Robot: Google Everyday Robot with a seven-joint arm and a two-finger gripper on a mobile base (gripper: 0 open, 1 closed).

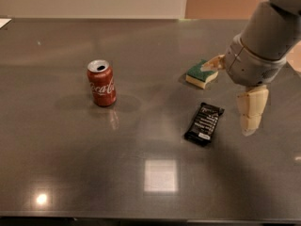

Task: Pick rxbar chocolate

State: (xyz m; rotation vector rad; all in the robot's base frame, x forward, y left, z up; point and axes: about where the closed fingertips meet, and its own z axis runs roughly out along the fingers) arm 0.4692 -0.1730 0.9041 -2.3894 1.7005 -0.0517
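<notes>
The rxbar chocolate is next: my gripper will move to the rxbar chocolate's middle (204, 123), between its two short ends, and close there.
The rxbar chocolate (203, 124) is a flat black wrapper with white lettering, lying on the dark grey table (141, 173) right of centre. My gripper (225, 99) hangs above the table just right of the bar and a little behind it. It is open and holds nothing. One cream finger (251, 109) points down, right of the bar. The other finger (211, 63) reaches left over the edge of the sponge.
A green-and-yellow sponge (200, 74) lies just behind the bar. A red Coca-Cola can (101, 83) stands upright at the left. A pale wall runs along the table's far edge. A bright light reflection (160, 175) sits near the front.
</notes>
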